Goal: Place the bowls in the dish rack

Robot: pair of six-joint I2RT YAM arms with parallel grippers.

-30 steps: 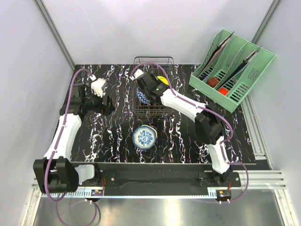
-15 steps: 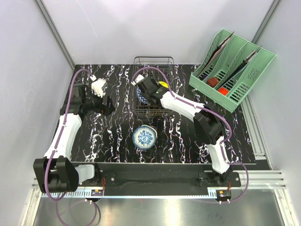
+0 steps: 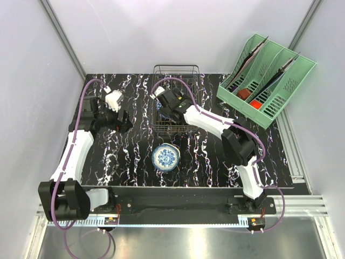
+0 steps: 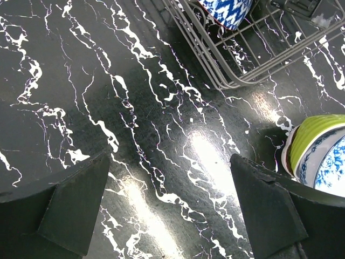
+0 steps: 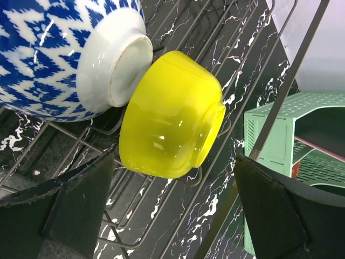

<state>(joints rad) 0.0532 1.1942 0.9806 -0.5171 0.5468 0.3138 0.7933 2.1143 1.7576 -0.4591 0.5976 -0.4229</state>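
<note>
My left gripper needs to next move in and close on the blue floral bowl's rim [image 3: 154,150] [image 4: 314,174], at the side that faces the near corner of the dish rack.
The dark wire dish rack [image 3: 176,69] stands at the back middle of the table. A yellow bowl [image 5: 172,116] lies on its side in the rack [image 5: 253,102], its rim against the foot of a blue-and-white patterned bowl [image 5: 59,54]. My right gripper [image 3: 173,108] [image 5: 172,208] hangs open over the rack, the yellow bowl just beyond its fingertips and untouched. A blue floral bowl [image 3: 165,157] [image 4: 335,175] sits nested in a lime-green bowl [image 4: 312,137] on the table in front of the rack. Left of them, my left gripper [image 3: 123,122] [image 4: 171,210] is open over bare table.
A mint-green slotted organizer [image 3: 267,78] [image 5: 275,124] with papers and red items stands at the back right. The rack's near corner [image 4: 226,81] lies just beyond my left fingers. White walls enclose the black marbled table [image 3: 135,162].
My right gripper has opened and let go of the yellow bowl, which now rests in the rack. The left arm has not moved.
</note>
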